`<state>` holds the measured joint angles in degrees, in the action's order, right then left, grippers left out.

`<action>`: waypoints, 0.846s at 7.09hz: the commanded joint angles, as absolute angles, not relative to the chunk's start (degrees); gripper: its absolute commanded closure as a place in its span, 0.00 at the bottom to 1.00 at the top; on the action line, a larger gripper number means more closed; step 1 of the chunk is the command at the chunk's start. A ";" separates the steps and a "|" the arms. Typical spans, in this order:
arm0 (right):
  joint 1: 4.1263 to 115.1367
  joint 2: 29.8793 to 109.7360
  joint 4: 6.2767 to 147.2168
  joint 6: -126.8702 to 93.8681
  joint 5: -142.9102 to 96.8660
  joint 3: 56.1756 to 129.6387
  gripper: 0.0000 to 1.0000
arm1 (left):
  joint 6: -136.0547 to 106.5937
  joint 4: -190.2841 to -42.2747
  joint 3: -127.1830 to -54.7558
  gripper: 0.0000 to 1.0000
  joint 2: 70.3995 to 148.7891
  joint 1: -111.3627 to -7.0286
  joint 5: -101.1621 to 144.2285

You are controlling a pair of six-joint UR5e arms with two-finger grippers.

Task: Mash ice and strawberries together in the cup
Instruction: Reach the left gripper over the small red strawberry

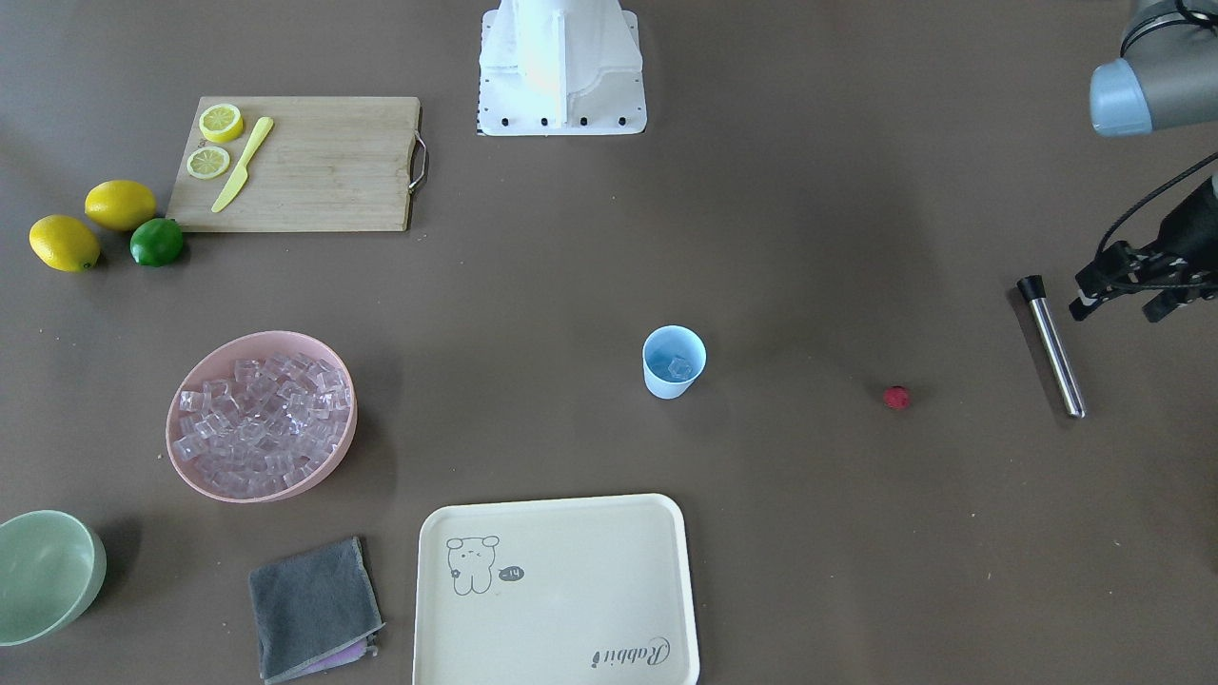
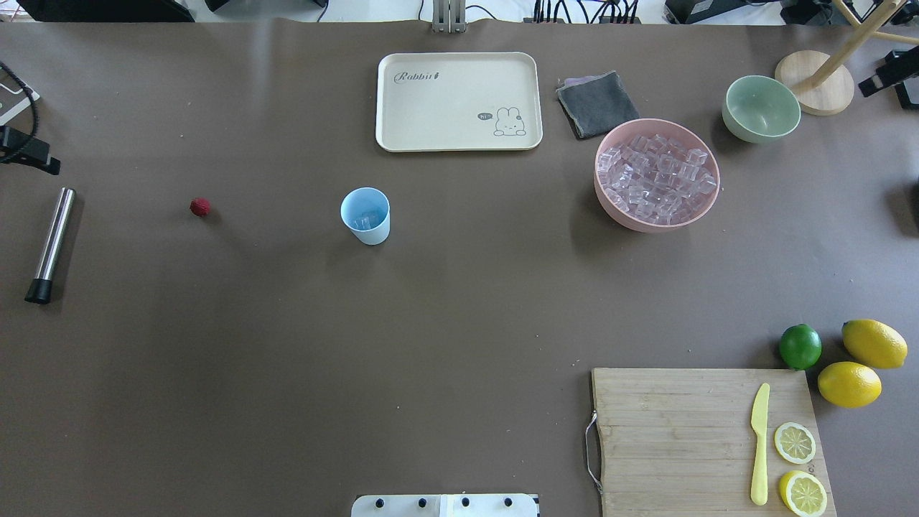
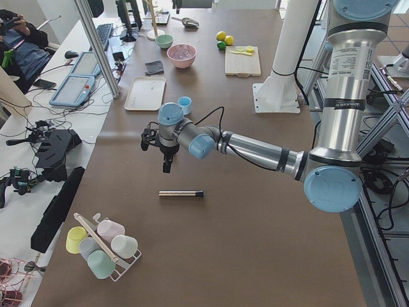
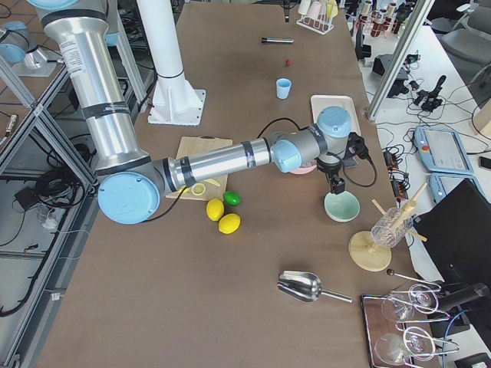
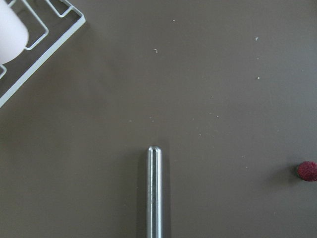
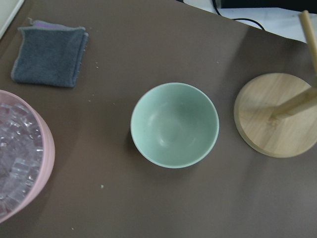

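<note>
I need to next move to close my left gripper around the small red strawberry [image 1: 896, 398] [image 5: 307, 171] that is lying between the light-blue cup and the steel muddler rod.
The light-blue cup [image 1: 674, 362] stands upright mid-table, with an ice cube or two [image 1: 678, 367] inside. Many more ice cubes [image 1: 262, 414] fill the pink bowl [image 1: 195, 476]. One small red strawberry [image 1: 896, 398] lies on the table between the cup and a steel muddler rod [image 1: 1051, 347]. The strawberry [image 5: 307, 171] and the rod's end [image 5: 154, 191] also show in the left wrist view. My left gripper [image 1: 1118, 309] hovers empty beside the rod, its fingers apart. My right gripper [image 4: 335, 188] hangs above the pale-green bowl [image 6: 174, 124]. It is wide open.
A cutting board [image 1: 324, 166] holds lemon halves and a yellow knife, with two lemons and a lime [image 1: 157, 242] beside it. A cream tray [image 1: 557, 590] and a grey cloth [image 1: 314, 609] lie near the front edge. A wooden stand [image 6: 275, 114] is next to the green bowl.
</note>
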<state>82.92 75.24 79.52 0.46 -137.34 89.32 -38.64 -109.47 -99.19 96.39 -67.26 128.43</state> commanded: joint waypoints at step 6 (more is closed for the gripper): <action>94.30 88.68 82.97 12.66 -135.88 84.99 0.01 | -44.30 -110.04 -91.51 0.02 106.77 -53.20 121.22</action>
